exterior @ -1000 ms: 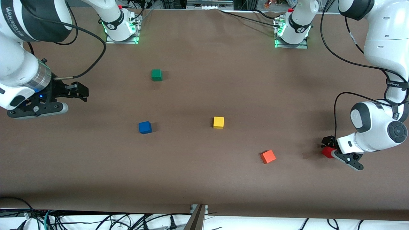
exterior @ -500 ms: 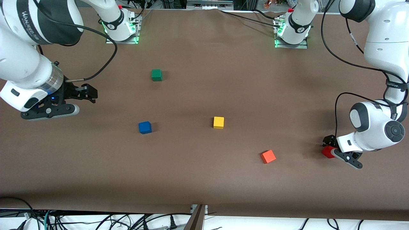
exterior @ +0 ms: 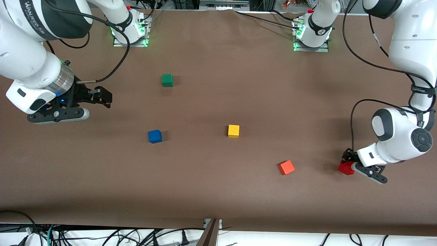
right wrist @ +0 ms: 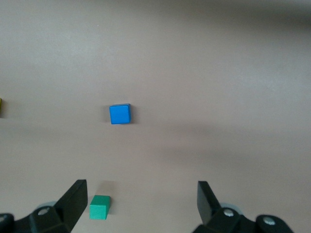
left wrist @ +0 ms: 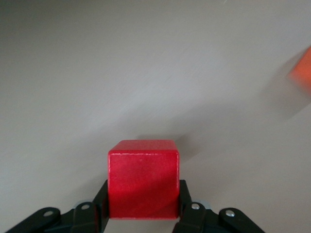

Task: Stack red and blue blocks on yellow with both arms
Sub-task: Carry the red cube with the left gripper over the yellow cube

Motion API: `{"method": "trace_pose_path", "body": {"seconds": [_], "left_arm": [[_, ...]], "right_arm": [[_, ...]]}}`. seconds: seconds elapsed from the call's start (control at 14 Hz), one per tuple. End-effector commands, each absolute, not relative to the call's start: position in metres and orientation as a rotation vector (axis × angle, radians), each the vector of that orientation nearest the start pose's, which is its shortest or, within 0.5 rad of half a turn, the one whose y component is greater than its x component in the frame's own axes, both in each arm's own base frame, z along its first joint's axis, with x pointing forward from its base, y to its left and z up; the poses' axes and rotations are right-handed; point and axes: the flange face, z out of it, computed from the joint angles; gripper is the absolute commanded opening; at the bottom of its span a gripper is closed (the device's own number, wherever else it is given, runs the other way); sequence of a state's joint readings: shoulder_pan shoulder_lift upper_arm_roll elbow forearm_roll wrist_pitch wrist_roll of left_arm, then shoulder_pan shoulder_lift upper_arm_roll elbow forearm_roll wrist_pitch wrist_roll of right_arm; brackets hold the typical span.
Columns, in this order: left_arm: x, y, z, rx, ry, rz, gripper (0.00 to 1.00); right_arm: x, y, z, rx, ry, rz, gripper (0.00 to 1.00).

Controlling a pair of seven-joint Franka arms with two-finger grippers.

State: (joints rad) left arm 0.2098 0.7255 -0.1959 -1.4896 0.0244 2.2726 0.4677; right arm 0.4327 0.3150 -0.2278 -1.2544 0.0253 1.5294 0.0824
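Next, my left gripper releases the red block squarely on the top of the yellow block (exterior: 235, 129).
The red block (exterior: 345, 168) is gripped by my left gripper (exterior: 348, 164) low over the table at the left arm's end. In the left wrist view the red block (left wrist: 143, 177) fills the gap between the black fingers (left wrist: 101, 206). The blue block (exterior: 155, 136) and the yellow block (exterior: 233, 131) sit apart near the table's middle. My right gripper (exterior: 63, 118) hovers open and empty at the right arm's end. The right wrist view shows the blue block (right wrist: 120, 114) some way ahead of its spread fingers (right wrist: 74, 199).
An orange cube (exterior: 286, 167) lies between the yellow block and the red one, nearer the front camera. A green cube (exterior: 167, 80) sits toward the bases and also shows as a green cube (right wrist: 99, 207) in the right wrist view. Cables run along the front edge.
My left gripper closed on the red block and shifted it slightly toward the orange cube. The right arm moved in from its end of the table toward the blue block, still open.
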Motion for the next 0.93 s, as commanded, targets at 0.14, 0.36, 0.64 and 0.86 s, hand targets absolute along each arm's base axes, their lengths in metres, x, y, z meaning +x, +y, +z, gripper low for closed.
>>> {"method": "trace_pose_path", "body": {"seconds": [0.14,0.36,0.64,0.86], "left_arm": [[0.706,-0.147,0.326,-3.220,0.220,-0.034,0.00],[0.665,-0.281,0.321,-3.223,-0.048,0.023,0.00],[0.628,-0.356,0.303,-3.214,-0.147,0.076,0.00],[0.591,-0.413,0.274,-3.185,-0.078,0.113,0.00]], "right_arm": [[0.620,0.157,0.592,-3.167,-0.183,0.039,1.00],[0.620,0.157,0.592,-3.166,-0.183,0.039,1.00],[0.620,0.159,0.592,-3.165,-0.183,0.040,1.00],[0.619,0.160,0.592,-3.159,-0.178,0.041,1.00]]}}
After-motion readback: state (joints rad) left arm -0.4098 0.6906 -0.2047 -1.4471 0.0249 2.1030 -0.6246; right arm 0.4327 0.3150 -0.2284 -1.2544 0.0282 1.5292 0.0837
